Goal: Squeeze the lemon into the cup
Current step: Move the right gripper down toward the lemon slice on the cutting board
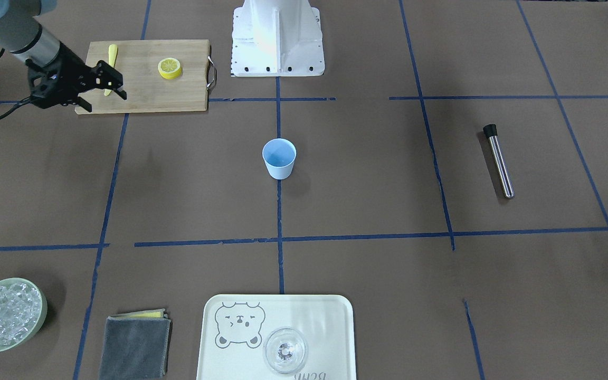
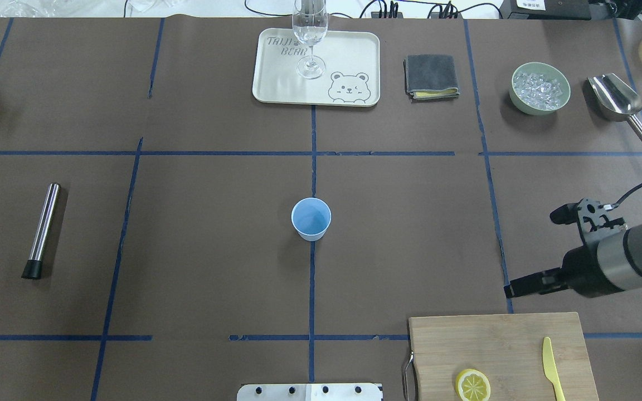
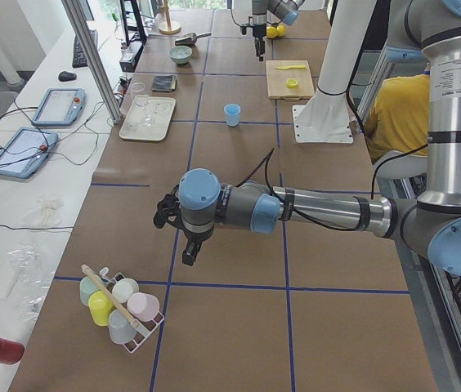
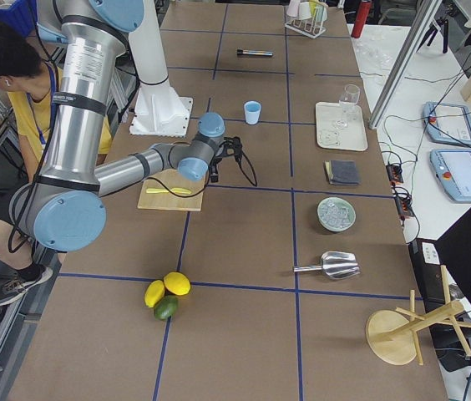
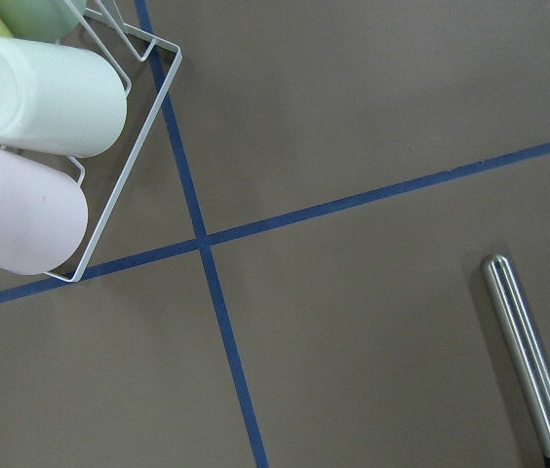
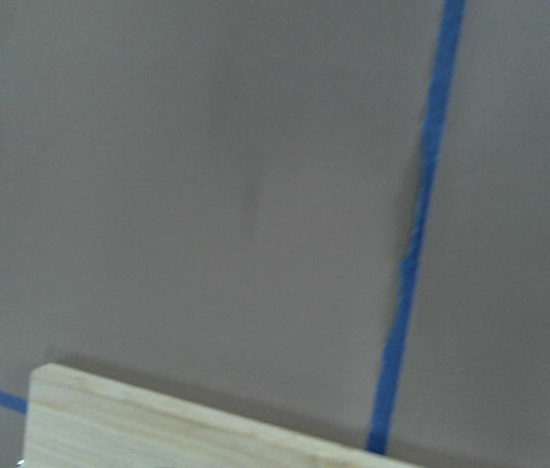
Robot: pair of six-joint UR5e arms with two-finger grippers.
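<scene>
Next, I close my right gripper on the opposite edges of the lemon slice (image 1: 169,66), between the yellow knife and the wooden cutting board's metal handle.
The light-blue cup (image 1: 279,157) stands upright at the table's middle, and it also shows in the overhead view (image 2: 311,218). One lemon slice (image 1: 170,67) lies flat on the wooden cutting board (image 1: 188,95), and it also shows from overhead (image 2: 472,385). My right gripper (image 1: 106,103) is open and empty. It hovers at the board's outer edge, beside the yellow knife (image 1: 112,66) and well away from the slice. My left gripper (image 3: 185,245) shows only in the exterior left view, near the cup rack; it is open.
A steel muddler (image 1: 498,161) lies on my left side. A bear tray (image 1: 330,316) with a clear glass (image 1: 284,351), a grey cloth (image 1: 135,345), a bowl of ice (image 1: 6,314) and a metal scoop (image 2: 616,100) line the far edge. A cup rack (image 3: 120,306) stands near the left gripper.
</scene>
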